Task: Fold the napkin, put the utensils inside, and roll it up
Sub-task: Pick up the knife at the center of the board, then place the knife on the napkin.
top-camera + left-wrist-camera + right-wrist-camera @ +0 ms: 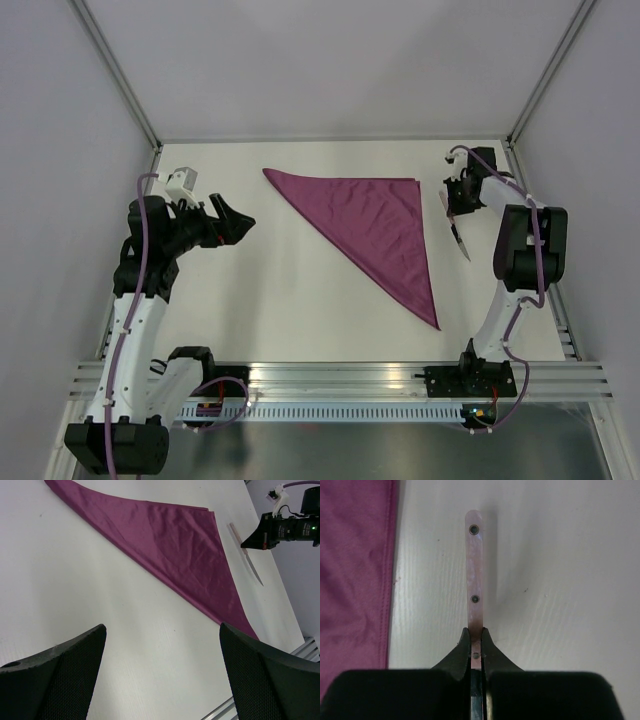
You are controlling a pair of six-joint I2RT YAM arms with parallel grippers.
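Note:
Next, my right gripper releases the knife on the napkin, just inside the middle of its long edge point(338, 238).
The napkin point(375, 225) point(170, 545) lies flat in the middle of the table, folded into a plum-magenta triangle with its long edge running from far left to near right. Of the utensils, one knife point(461, 240) point(252, 567) lies just right of the napkin. It has a pinkish riveted handle point(475, 565) and a slim silvery blade. My right gripper point(455, 205) point(476, 632) is shut on that handle, low at the table; the napkin's edge point(350, 570) is to its left. My left gripper point(240, 222) point(162, 627) hangs open over bare table left of the napkin, holding nothing.
An aluminium rail point(340, 375) point(305, 647) runs along the table's near edge. White enclosure walls with metal posts point(150, 135) stand at the left, back and right, and the right wall is close behind the right arm point(525, 250).

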